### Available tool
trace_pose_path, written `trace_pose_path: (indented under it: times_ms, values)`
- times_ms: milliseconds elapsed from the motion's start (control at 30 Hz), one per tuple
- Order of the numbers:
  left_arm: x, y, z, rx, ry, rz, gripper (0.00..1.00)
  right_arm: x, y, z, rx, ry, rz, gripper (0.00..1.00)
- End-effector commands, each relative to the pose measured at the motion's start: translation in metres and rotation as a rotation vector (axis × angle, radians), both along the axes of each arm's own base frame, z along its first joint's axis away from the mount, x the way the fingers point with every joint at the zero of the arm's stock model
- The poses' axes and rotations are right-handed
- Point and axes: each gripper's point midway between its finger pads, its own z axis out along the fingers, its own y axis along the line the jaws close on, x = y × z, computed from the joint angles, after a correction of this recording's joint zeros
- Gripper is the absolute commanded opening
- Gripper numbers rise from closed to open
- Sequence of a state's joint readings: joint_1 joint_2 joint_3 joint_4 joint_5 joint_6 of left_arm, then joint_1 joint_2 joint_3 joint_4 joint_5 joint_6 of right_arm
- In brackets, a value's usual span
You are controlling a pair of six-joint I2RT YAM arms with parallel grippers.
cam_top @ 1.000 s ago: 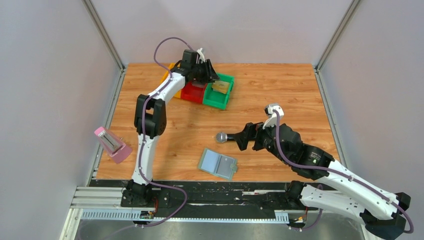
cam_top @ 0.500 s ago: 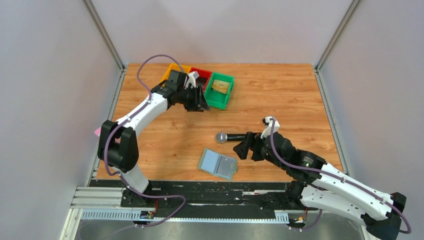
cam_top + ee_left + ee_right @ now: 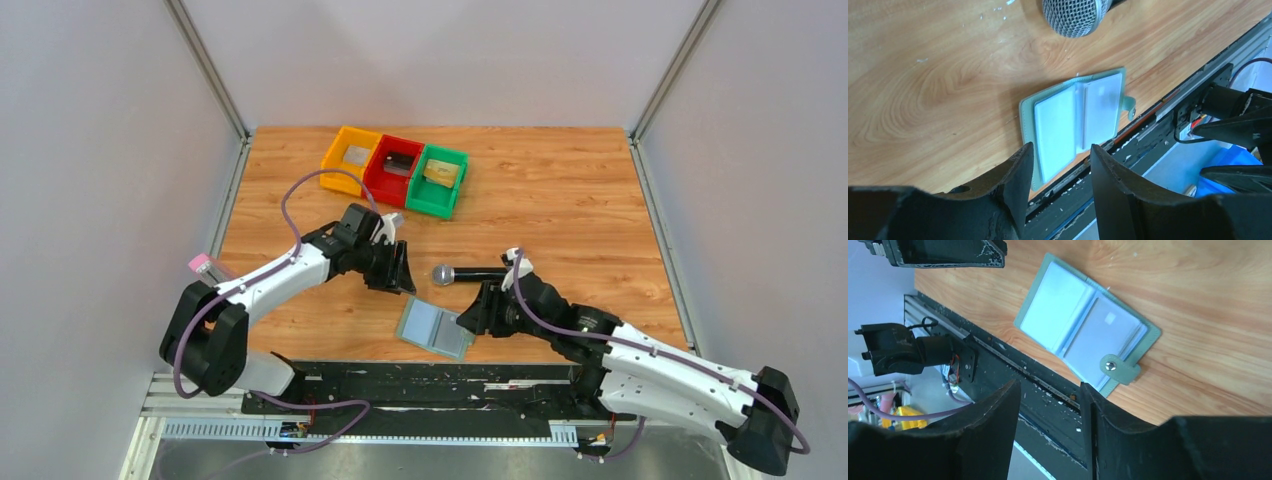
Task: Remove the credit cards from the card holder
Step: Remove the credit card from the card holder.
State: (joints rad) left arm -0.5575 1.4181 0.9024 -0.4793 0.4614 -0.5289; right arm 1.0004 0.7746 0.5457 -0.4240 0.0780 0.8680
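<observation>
The card holder is crooked and unheld, so my left gripper will pinch the teal cover's edge [image 3: 404, 317] across from the snap tab to keep it steady for the cards.
The card holder [image 3: 435, 328] lies open and flat near the table's front edge, two pale blue panels in a teal cover [image 3: 1078, 115] with a snap tab [image 3: 1118, 367]. A small pale square shows through the panel beside the tab. One gold credit card [image 3: 441, 173] lies in the green bin [image 3: 452, 196]. My left gripper [image 3: 395, 272] hovers just behind the holder's left side, open and empty [image 3: 1060, 150]. My right gripper [image 3: 470, 318] sits at the holder's right edge, open with nothing between its fingers [image 3: 1050, 385].
A black microphone [image 3: 455, 274] lies just behind the holder, between the two grippers. Orange [image 3: 334, 160], red [image 3: 378, 182] and green bins stand in a row at the back. A pink object [image 3: 200, 264] sits at the left edge. The black rail [image 3: 1013, 365] runs right beside the holder.
My left arm swung from the bins at the back down toward the holder. My right gripper left the microphone, moved to the holder's right edge, and its jaws narrowed.
</observation>
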Motion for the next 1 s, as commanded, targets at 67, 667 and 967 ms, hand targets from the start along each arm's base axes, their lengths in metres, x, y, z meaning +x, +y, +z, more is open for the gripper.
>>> trace_pose_path:
  times_ms: [67, 667, 967]
  values:
    - [-0.018, 0.0, -0.012, -0.034, -0.019, -0.009, 0.55, -0.012, 0.043, -0.006, 0.13, 0.113, 0.096, 0.48]
    - [-0.045, -0.012, -0.039, -0.114, 0.035, -0.034, 0.42, 0.005, 0.035, -0.064, -0.017, 0.166, -0.042, 0.51]
    - [-0.056, -0.023, -0.044, -0.167, 0.063, -0.013, 0.23, 0.007, 0.014, -0.086, -0.128, 0.167, -0.094, 0.53]
